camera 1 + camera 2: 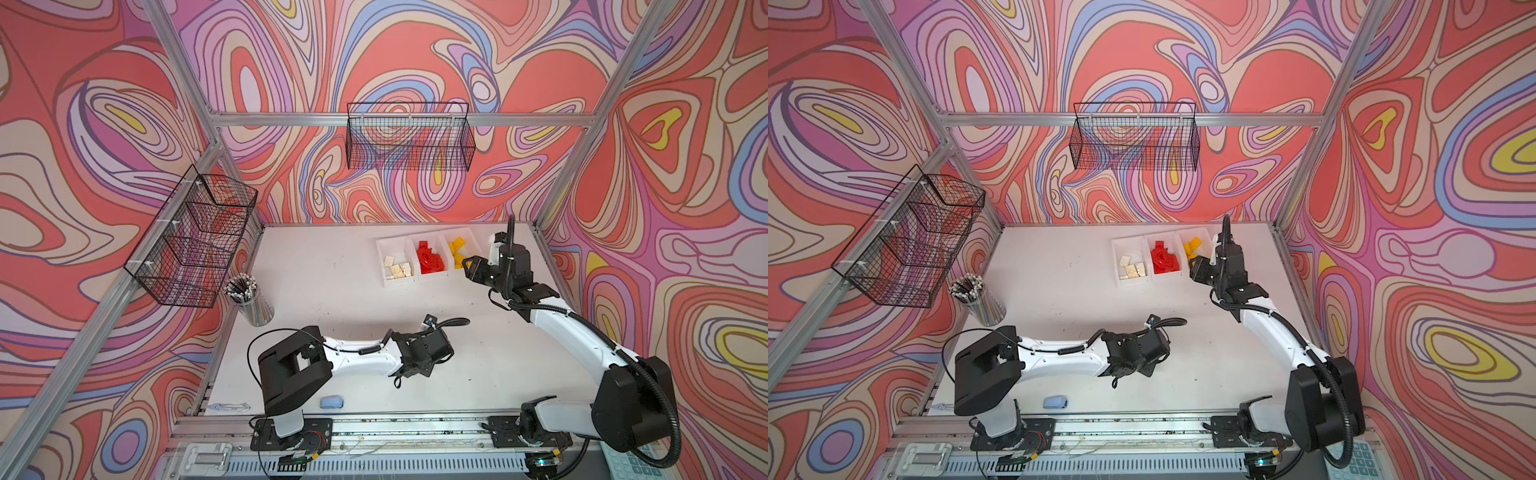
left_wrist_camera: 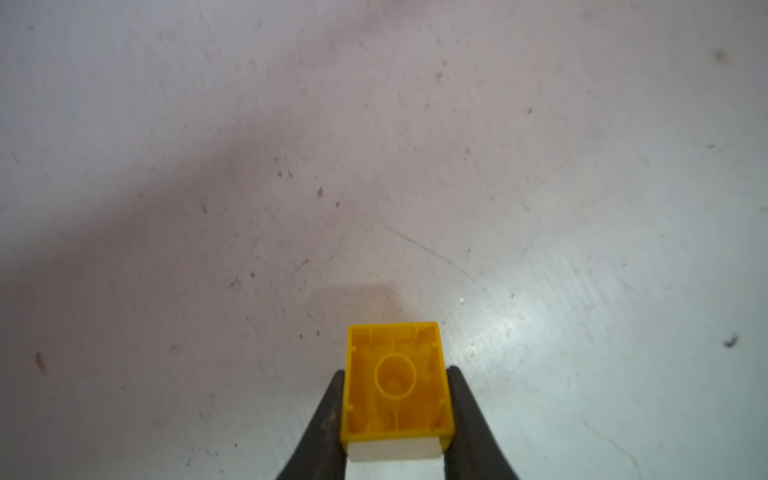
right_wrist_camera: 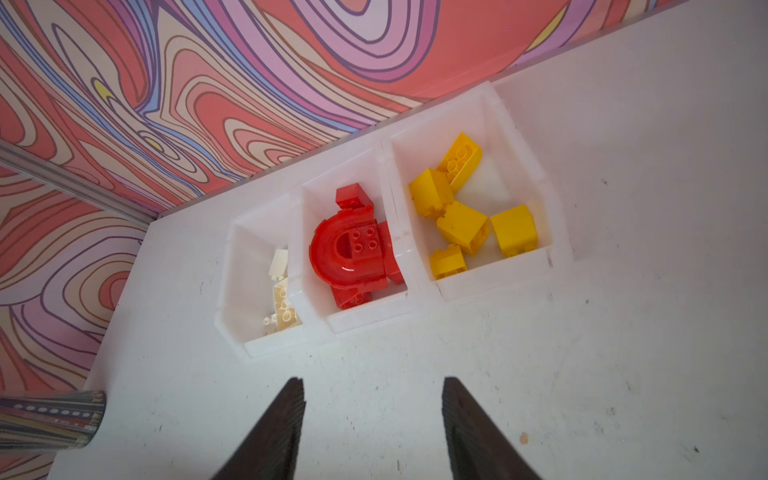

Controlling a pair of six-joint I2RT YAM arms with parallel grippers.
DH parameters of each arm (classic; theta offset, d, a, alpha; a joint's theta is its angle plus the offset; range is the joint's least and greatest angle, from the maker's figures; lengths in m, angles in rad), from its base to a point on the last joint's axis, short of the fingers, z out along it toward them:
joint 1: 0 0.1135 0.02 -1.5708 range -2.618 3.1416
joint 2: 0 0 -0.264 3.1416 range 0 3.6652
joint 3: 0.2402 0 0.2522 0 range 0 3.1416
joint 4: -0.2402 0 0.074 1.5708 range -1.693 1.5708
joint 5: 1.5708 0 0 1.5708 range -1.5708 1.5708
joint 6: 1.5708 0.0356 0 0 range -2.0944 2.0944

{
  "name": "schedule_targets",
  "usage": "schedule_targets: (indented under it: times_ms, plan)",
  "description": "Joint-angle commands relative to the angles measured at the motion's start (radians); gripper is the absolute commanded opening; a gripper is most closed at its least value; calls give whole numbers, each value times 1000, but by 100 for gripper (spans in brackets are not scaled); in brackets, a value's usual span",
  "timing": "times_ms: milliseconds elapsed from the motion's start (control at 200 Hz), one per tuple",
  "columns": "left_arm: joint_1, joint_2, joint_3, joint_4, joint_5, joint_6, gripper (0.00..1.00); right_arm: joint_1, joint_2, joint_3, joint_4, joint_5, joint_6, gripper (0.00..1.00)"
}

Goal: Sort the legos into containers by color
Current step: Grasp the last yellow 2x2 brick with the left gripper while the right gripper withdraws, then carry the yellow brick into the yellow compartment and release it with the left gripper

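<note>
My left gripper is going to let go of the yellow lego, still just above the bare table, around the middle of the white container (image 1: 465,253) that has the yellow legos in it.
Seen from the left wrist, my left gripper (image 2: 395,370) is shut on a yellow lego (image 2: 397,382), hollow underside up, just above the bare table. In both top views the left wrist (image 1: 419,353) hides this. The three white containers (image 3: 274,345) stand in a row at the back right. One holds cream legos (image 3: 284,307), the middle one red legos with the arch (image 3: 332,257), the last yellow legos (image 3: 463,226). My right gripper (image 3: 372,380) hangs open and empty in front of the containers (image 1: 471,266).
A metal cup of pencils (image 1: 251,301) stands at the left of the table. A pale blue rounded block (image 1: 331,402) lies near the front edge. Black wire baskets hang on the left wall (image 1: 195,241) and the back wall (image 1: 409,137).
</note>
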Motion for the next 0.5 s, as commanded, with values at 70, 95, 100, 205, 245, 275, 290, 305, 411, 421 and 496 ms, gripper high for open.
schedule_targets:
  times_ms: [70, 95, 100, 205, 245, 275, 290, 305, 411, 421, 496]
  plan:
    - [136, -34, 177, 47, 88, 163, 22, 4, -76, -110, -5, -25, 29, 56]
    - [154, -25, 209, 60, 104, 180, 22, 3, -87, -125, -8, -24, 29, 56]
    - [157, -22, 212, 62, 108, 181, 22, 3, -89, -128, -9, -25, 30, 56]
    - [226, 50, 353, 94, 189, 232, 21, 3, -129, -188, -21, -45, 37, 56]
    - [249, 83, 406, 124, 216, 238, 21, 3, -143, -212, -27, -47, 36, 56]
    - [265, 108, 444, 138, 234, 241, 21, 3, -154, -227, -33, -48, 36, 56]
    - [272, 119, 463, 145, 246, 242, 21, 3, -160, -235, -36, -47, 34, 56]
    - [278, 128, 478, 152, 256, 244, 21, 4, -165, -243, -38, -44, 31, 56]
    - [324, 217, 569, 230, 337, 236, 21, 3, -198, -293, -42, -50, 0, 56]
    - [328, 226, 578, 240, 351, 235, 21, 4, -201, -296, -43, -53, -3, 56]
    - [354, 304, 663, 283, 415, 223, 21, 4, -205, -322, -41, -78, -13, 56]
